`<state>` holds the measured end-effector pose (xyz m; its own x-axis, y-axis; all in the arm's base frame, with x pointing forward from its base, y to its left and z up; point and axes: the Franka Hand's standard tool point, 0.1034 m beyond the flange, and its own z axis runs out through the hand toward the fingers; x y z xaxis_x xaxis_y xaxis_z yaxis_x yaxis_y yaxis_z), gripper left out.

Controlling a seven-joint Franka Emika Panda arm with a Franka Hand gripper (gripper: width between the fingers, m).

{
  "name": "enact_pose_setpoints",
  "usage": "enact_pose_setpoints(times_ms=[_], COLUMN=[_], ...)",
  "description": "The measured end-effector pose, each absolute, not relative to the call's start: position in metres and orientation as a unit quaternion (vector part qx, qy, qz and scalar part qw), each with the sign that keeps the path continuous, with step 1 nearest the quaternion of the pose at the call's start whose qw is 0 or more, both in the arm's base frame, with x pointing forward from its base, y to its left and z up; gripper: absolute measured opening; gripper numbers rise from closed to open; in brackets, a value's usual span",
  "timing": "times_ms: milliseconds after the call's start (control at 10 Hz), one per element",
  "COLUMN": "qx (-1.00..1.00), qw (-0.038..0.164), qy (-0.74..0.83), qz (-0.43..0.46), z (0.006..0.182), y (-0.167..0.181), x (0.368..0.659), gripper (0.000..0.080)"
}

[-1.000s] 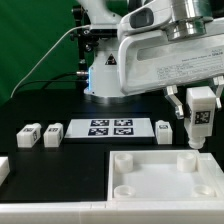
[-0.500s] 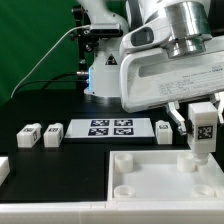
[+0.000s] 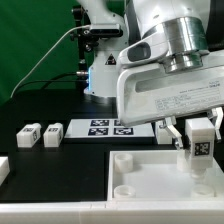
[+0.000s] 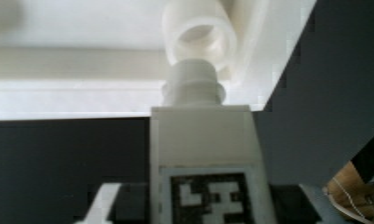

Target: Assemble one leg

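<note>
Next, I let go of the white leg in the panel's round corner socket [image 3: 202, 190] [image 4: 200, 43] under the leg's narrow end. The leg is now upright over that panel corner.
My gripper [image 3: 201, 135] is shut on a white leg [image 3: 200, 146] with a black-and-white tag on its face. It holds the leg upright over the near right corner of the large white panel [image 3: 150, 180]. In the wrist view the leg [image 4: 203, 150] fills the middle, its narrow end pointing at a round corner socket [image 4: 200, 36] of the panel. The leg's tip looks close to the socket; I cannot tell whether it touches. Two more legs [image 3: 28, 134] [image 3: 52, 133] lie at the exterior view's left. Another leg [image 3: 163, 127] lies behind the panel.
The marker board [image 3: 108, 128] lies flat between the loose legs, behind the panel. The robot base [image 3: 100, 70] stands behind it. A white part [image 3: 3, 168] shows at the left edge. A green backdrop closes the back.
My gripper has moved down and slightly toward the exterior view's left with the leg, bringing it closer to the panel's near right corner.
</note>
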<state>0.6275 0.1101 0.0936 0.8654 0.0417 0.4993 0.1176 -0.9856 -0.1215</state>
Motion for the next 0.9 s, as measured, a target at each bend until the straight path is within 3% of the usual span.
enact_pose_setpoints(times_ms=[500,900], qx=[-0.965,-0.957], qw=[0.078,0.076], qy=[-0.041,-0.035], qz=[-0.247,-0.278], z=[0.072,0.067], y=[0.116,0.117], x=[0.625,0.621], gripper=[0.0291,0.0291])
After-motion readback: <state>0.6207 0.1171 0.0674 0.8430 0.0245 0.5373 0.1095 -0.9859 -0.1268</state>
